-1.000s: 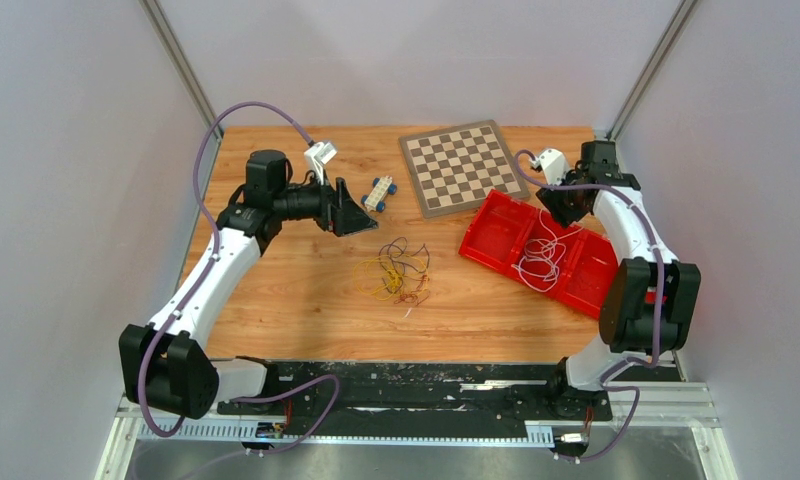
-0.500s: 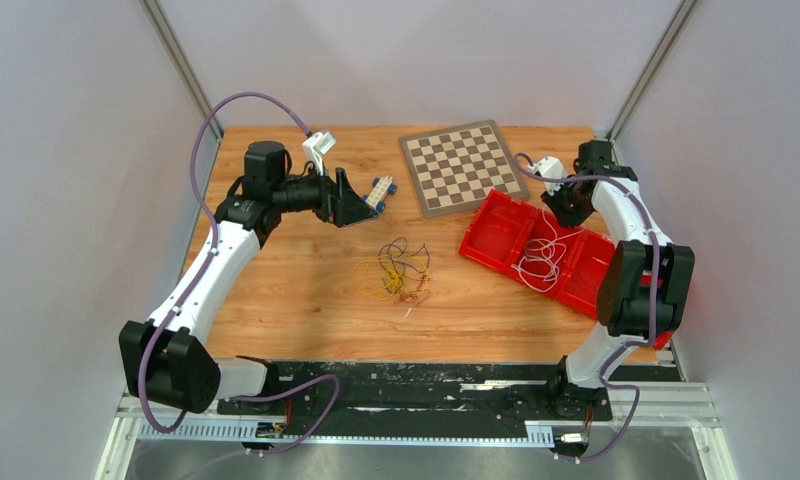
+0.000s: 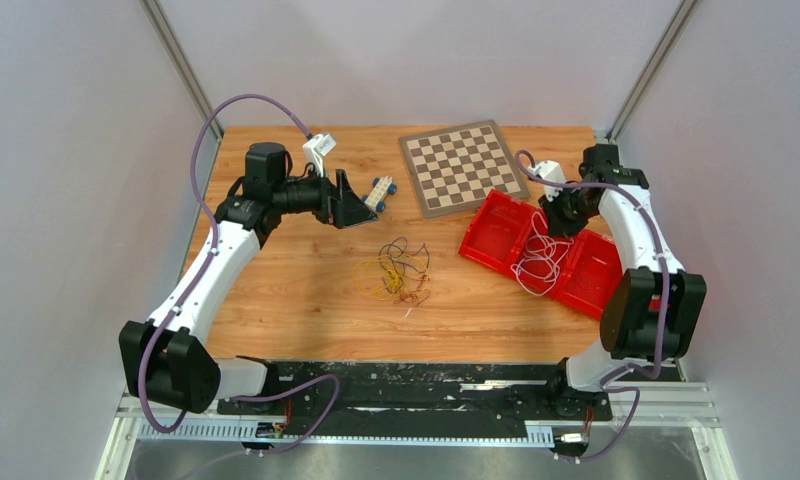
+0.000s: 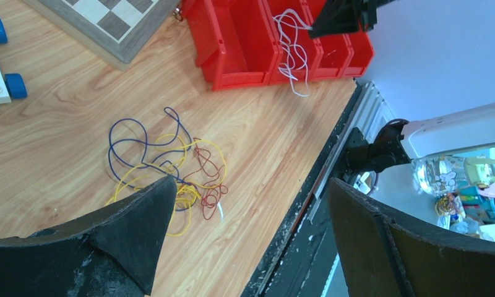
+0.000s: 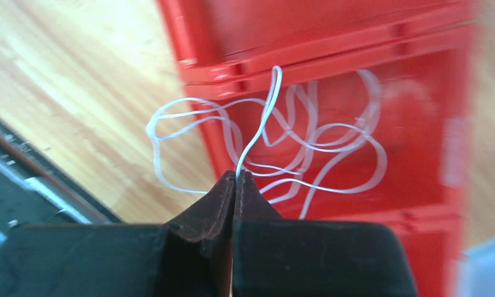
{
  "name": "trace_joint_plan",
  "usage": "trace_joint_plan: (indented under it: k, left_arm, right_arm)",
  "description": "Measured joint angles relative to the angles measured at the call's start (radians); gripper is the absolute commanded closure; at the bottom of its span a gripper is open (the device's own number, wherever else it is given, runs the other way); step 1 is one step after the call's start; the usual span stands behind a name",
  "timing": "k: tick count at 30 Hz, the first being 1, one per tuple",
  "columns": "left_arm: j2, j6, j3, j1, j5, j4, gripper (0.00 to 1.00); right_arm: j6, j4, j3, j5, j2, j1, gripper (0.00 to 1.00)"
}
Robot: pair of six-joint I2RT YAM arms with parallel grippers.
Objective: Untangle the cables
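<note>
My right gripper will let go of its piece of cable, because a loop of the white cable hangs over the red bin's near rim, and then take that loop [image 5: 151, 133] and lay it inside the bin.
A loose tangle of thin cables [image 3: 398, 270], yellow, red and dark blue, lies mid-table; the left wrist view shows the same cables [image 4: 171, 158] just beyond my left finger. My left gripper [image 3: 354, 205] hovers behind and left of them, open wide [image 4: 251, 182], holding nothing. A white cable [image 3: 538, 255] lies coiled in the red bin [image 3: 491, 232], one loop spilling over the near rim onto the wood. My right gripper [image 3: 559, 212] is over that bin, shut [image 5: 237, 175] on a strand of the white cable [image 5: 266, 111].
A chessboard [image 3: 463, 166] lies at the back centre. A white toy car with blue wheels [image 3: 380, 190] sits just right of my left gripper. The red bin [image 5: 418, 117] has several compartments and lies aslant at the right. The table's front edge [image 4: 319, 179] runs close to the tangle.
My right gripper has moved a little over the bin and shut on the white cable. The left arm shifted slightly back at first, then stayed still and open.
</note>
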Motion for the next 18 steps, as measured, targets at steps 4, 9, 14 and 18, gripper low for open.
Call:
trace_joint_plan:
  k: [4, 9, 14, 18]
  left_arm:
    - [0.003, 0.007, 0.000, 0.000, 0.000, -0.012, 0.00]
    - [0.013, 0.010, 0.004, 0.000, -0.002, -0.016, 0.00]
    - [0.028, 0.010, 0.011, 0.000, -0.003, -0.016, 0.00]
    - [0.029, 0.010, 0.011, 0.000, -0.003, -0.018, 0.00]
  right_arm:
    - [0.022, -0.031, -0.097, -0.039, -0.006, 0.033, 1.00]
    - [0.077, 0.017, -0.196, -0.017, 0.032, 0.042, 1.00]
    - [0.186, 0.066, -0.198, 0.016, 0.132, 0.044, 1.00]
    - [0.261, 0.059, -0.170, 0.036, 0.164, 0.044, 1.00]
